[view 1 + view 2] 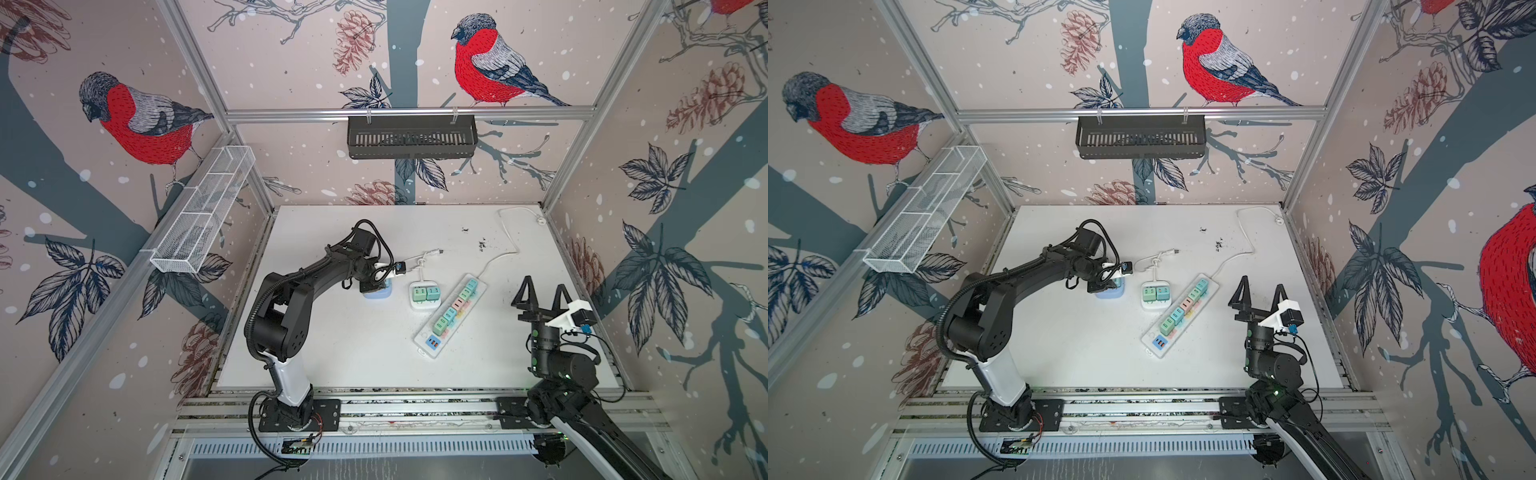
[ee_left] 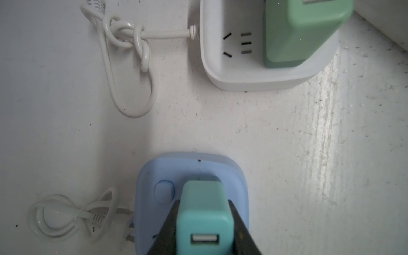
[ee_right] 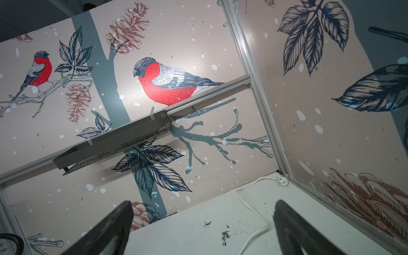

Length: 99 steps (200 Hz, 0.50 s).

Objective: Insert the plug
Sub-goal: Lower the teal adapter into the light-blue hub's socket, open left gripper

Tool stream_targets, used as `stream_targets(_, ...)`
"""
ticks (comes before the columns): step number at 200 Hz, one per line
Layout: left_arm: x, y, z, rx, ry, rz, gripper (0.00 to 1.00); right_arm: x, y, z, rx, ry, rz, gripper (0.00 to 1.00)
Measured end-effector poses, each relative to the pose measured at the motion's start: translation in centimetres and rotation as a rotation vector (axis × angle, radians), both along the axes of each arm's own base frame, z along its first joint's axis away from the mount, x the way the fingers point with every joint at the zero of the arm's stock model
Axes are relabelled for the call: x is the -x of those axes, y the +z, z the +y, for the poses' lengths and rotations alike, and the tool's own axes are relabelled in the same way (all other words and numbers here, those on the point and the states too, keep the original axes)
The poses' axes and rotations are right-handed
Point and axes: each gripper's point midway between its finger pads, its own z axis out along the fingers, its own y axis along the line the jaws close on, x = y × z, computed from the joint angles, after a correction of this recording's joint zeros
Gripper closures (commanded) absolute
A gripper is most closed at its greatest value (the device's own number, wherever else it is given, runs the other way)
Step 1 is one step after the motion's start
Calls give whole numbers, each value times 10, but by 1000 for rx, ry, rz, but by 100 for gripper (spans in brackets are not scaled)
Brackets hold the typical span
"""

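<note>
Next, my left gripper lets go of the teal plug in the light blue socket cube (image 1: 390,287) (image 2: 204,199), next to the cube's button.
My left gripper (image 2: 203,202) is shut on a teal plug (image 2: 204,212) with a USB port, one black finger on each side of it. The plug stands on top of a light blue socket cube (image 2: 189,172), next to the cube's button; its prongs are hidden. In both top views the left gripper (image 1: 376,286) (image 1: 1106,284) points down over this blue cube (image 1: 377,296) (image 1: 1112,294) left of the table's middle. My right gripper (image 1: 543,284) (image 1: 1261,283) (image 3: 203,203) is open and holds nothing, raised at the right side and pointing toward the back wall.
A white socket cube (image 1: 423,306) (image 2: 220,66) carrying two green plugs (image 1: 424,293) lies just right of the blue cube, its knotted cord (image 2: 128,37) behind it. A long power strip (image 1: 428,343) with several plugs lies diagonally at centre right. The blue cube's coiled cord (image 2: 66,216) lies beside it.
</note>
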Motion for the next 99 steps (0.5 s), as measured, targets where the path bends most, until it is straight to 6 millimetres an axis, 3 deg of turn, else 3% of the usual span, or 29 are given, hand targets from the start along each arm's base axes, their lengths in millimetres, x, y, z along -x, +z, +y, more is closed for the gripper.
stream_targets(99, -3, -8, -2, 44, 33, 134, 100, 0, 0, 0, 2, 2, 0, 0)
